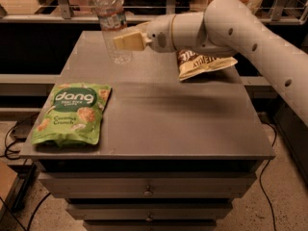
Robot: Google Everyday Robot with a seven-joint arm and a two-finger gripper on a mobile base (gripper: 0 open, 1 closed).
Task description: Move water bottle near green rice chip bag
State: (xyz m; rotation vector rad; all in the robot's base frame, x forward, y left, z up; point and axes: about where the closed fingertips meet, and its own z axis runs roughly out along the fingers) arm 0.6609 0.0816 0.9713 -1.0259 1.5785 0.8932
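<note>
I will use my gripper to set the water bottle upright on the grey table (119, 102), next to the green rice chip bag's far inner corner. The bottle is now well behind that bag.
The water bottle (109, 13) is a clear ribbed plastic bottle with a label band, at the far left of the grey table (168, 114). It is held upright, its base well above the tabletop. My gripper (121, 42) reaches in from the right and is shut on the bottle's lower body, with a cream finger (131, 41) in front of it. The green rice chip bag (72, 112) lies flat at the table's front left corner, well in front of the bottle.
A brown-and-cream chip bag (202, 64) lies at the back right, partly hidden under my arm. Drawers (147, 192) sit below the tabletop. Railings and shelving run behind the table. Cables (12, 134) lie on the floor at left.
</note>
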